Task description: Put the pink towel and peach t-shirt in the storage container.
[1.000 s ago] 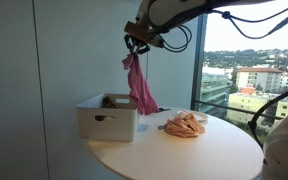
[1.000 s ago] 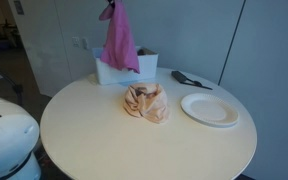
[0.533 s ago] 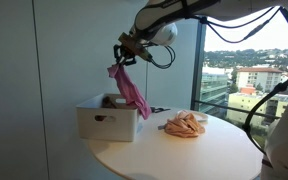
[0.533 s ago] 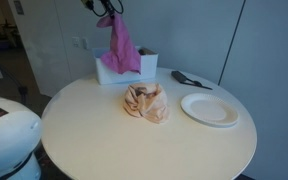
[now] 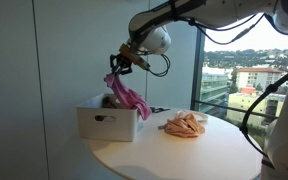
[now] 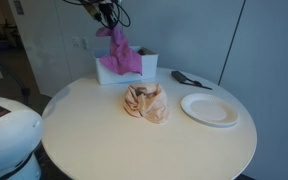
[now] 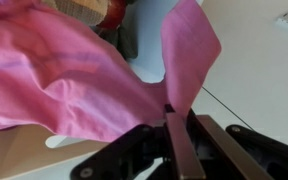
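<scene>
I need to let go of the pink towel, now held above the white storage container, with my gripper, leaving it draped over the storage container's end rim [image 5: 76, 119] farthest from the peach t-shirt.
My gripper [image 5: 117, 66] is shut on the pink towel [image 5: 127, 92] and holds it above the white storage container [image 5: 106, 122]. The towel's lower end hangs down outside the container. In the other exterior view the gripper [image 6: 106, 17] holds the towel [image 6: 121, 52] over the container [image 6: 127, 72]. The wrist view shows the towel [image 7: 74, 85] pinched between the fingers [image 7: 170, 118]. The peach t-shirt [image 5: 184, 125] lies crumpled on the round table, also visible in an exterior view [image 6: 145, 101].
A white plate [image 6: 211, 109] lies on the round table [image 6: 144, 140] beside the t-shirt. A dark object [image 6: 190, 79] lies behind the plate. A window [image 5: 249, 60] is beyond the table. A white robot part [image 6: 9, 135] sits at the table's near edge.
My gripper has moved down and toward the container with the pink towel. The towel now hangs lower, its end hanging outside the container.
</scene>
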Motion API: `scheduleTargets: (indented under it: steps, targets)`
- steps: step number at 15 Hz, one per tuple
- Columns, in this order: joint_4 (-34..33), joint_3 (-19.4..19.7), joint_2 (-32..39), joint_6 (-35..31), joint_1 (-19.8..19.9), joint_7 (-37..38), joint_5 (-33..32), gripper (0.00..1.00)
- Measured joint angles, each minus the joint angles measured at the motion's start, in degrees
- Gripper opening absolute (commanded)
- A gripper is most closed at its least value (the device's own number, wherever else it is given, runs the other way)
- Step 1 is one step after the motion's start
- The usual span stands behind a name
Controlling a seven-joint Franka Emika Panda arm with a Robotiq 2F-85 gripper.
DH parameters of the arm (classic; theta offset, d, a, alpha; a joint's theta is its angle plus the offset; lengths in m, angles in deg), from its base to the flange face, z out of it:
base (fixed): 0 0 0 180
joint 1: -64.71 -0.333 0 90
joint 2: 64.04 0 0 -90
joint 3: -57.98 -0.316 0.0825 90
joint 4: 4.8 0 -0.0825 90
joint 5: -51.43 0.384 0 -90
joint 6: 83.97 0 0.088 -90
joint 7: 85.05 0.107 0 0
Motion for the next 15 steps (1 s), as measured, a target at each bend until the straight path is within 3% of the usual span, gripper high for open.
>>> scheduleTargets:
  steps: [7,15]
  targets:
    - [-5.50,-0.59,1.81,5.23,-2.25,-18.03,0.04,0.05]
    - [-18.14,-0.62,13.19,8.33,-2.76,-38.26,3.24,0.05]
